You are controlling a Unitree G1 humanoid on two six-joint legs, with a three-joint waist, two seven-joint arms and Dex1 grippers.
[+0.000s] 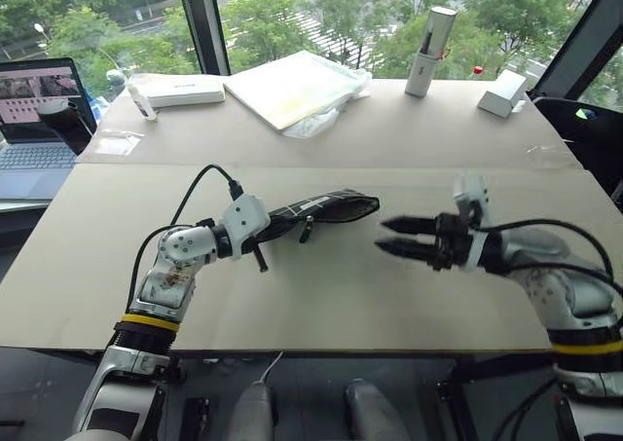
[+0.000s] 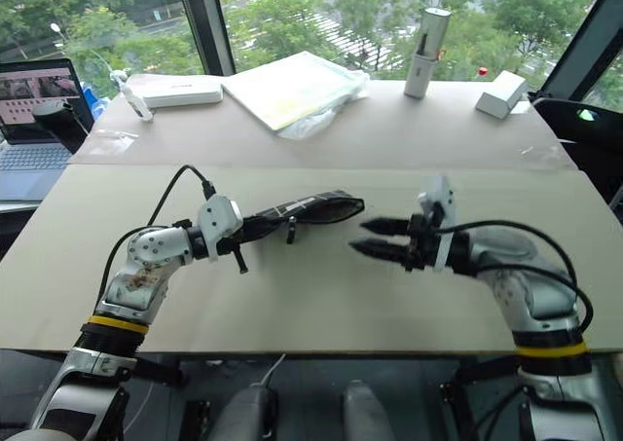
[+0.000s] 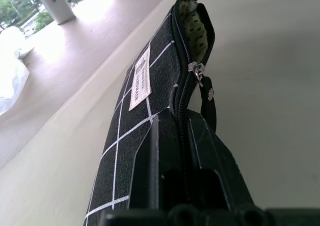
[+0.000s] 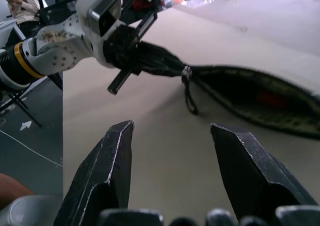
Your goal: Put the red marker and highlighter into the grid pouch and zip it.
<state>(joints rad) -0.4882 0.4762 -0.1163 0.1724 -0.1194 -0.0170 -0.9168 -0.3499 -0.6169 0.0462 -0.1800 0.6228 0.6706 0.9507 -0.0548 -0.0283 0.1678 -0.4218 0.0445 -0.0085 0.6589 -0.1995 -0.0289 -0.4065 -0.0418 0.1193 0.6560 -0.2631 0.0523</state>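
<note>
Next, my right gripper goes back, grips the pull (image 1: 309, 224) close to its slider and draws it shut, because the grid pouch's opening gapes past the zipper pull.
The grid pouch (image 1: 326, 207) lies along the table's middle, black with white lines and a white label (image 3: 141, 79). My left gripper (image 1: 277, 224) is shut on its near-left end, also seen in the right wrist view (image 4: 145, 56). The zipper pull (image 3: 199, 69) with its black cord sits partway along; past it the mouth gapes open. Inside the mouth a red patch (image 4: 272, 99) shows, likely the red marker. The highlighter is hidden; besides the red patch I see only olive lining (image 3: 194, 29). My right gripper (image 1: 381, 237) hovers open and empty just right of the pouch's open end, pointing at it.
At the table's far side stand a white box (image 1: 180, 91), a flat clear-wrapped packet (image 1: 297, 86), a silver cylinder (image 1: 428, 47) and a small white block (image 1: 501, 92). A laptop (image 1: 39, 110) sits off the left edge. A seated person (image 4: 20, 4) is in the background.
</note>
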